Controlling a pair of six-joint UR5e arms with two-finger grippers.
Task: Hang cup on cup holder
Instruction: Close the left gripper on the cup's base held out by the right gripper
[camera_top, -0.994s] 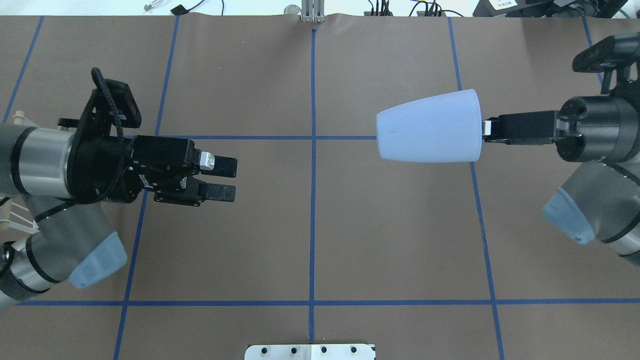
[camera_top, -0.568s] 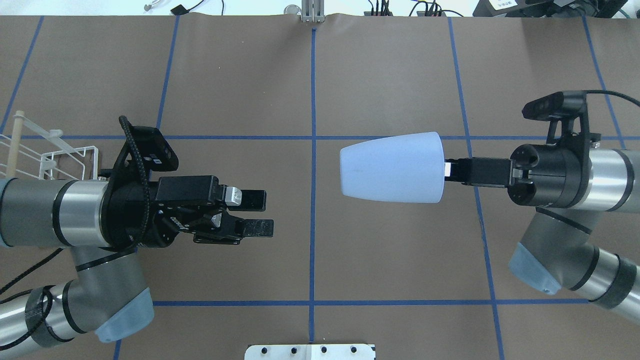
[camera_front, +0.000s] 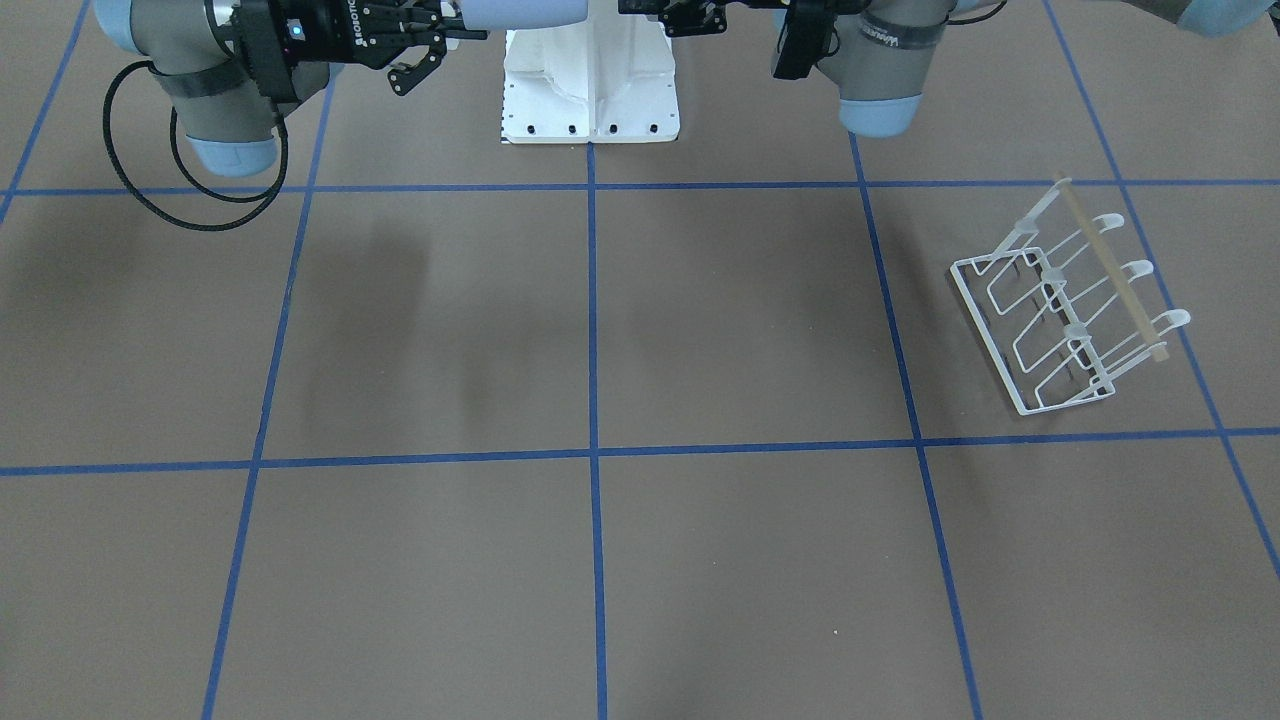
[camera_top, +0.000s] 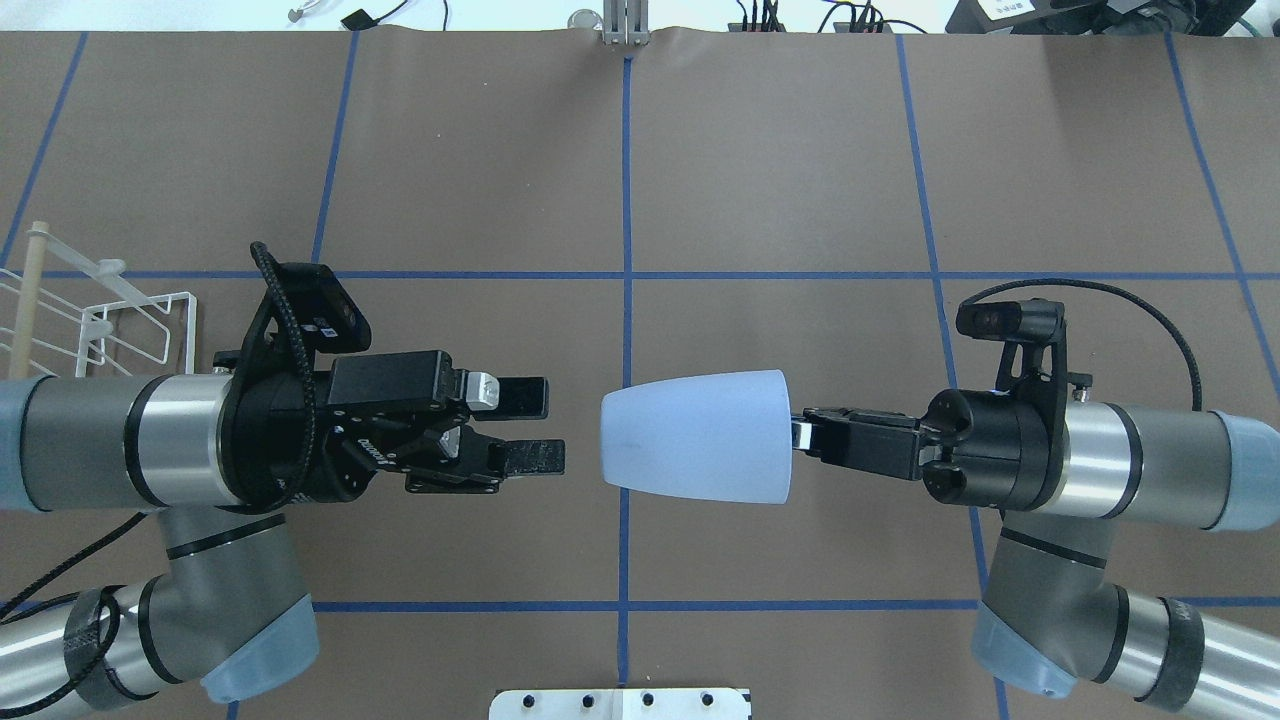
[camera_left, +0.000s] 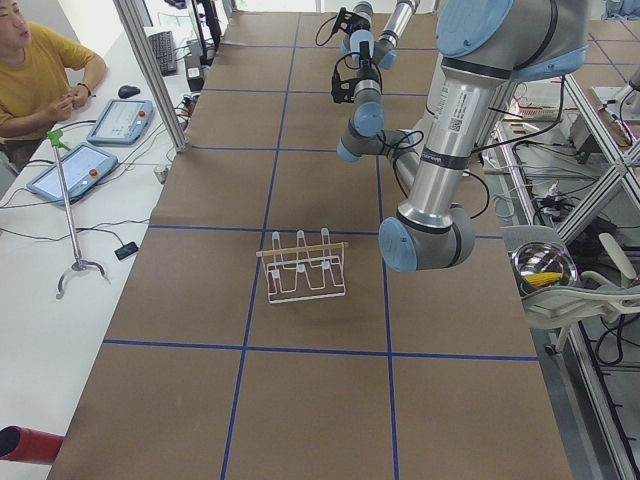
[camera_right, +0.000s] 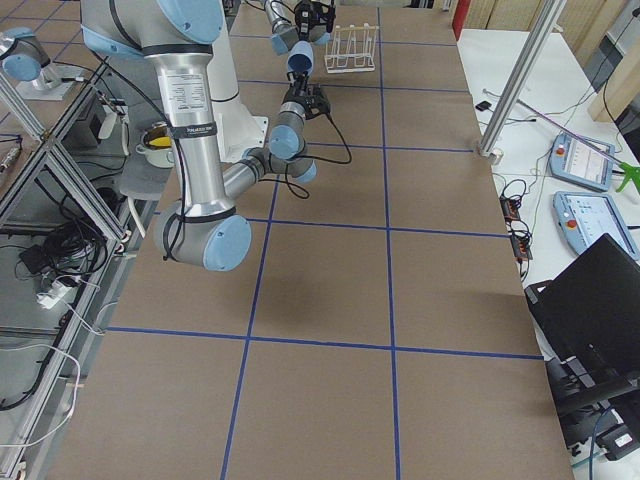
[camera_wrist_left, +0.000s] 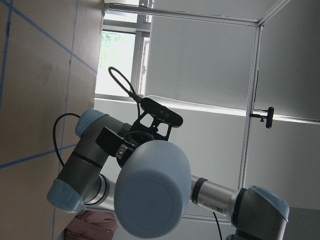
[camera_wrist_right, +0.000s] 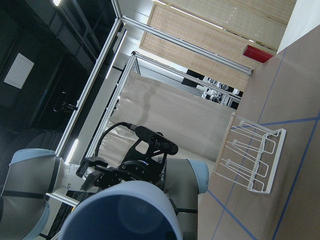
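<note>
The robot's right gripper will release the pale blue cup in the air, at the fingertips of its left gripper (camera_front: 573, 10).
The pale blue cup (camera_top: 695, 445) is held on its side in the air above the table's middle, base pointing at my left gripper. My right gripper (camera_top: 797, 435) is shut on the cup's rim. My left gripper (camera_top: 553, 428) is open and empty, its fingertips a short gap from the cup's base. The cup also shows in the left wrist view (camera_wrist_left: 152, 195), base on, and in the right wrist view (camera_wrist_right: 125, 210), mouth on. The white wire cup holder (camera_top: 100, 310) with a wooden rod stands on the table behind my left arm, seen whole in the front-facing view (camera_front: 1070, 310).
Brown table paper with a blue tape grid (camera_top: 626, 300). A white base plate (camera_top: 620, 703) sits at the near edge. An operator (camera_left: 40, 70) and tablets are at a side desk. A metal bowl (camera_left: 545, 268) lies off the table by the robot.
Both arms moved toward the table's middle and nearer the robot. The right gripper carried the cup leftward, and the gap between the cup's base and the open left gripper shrank.
</note>
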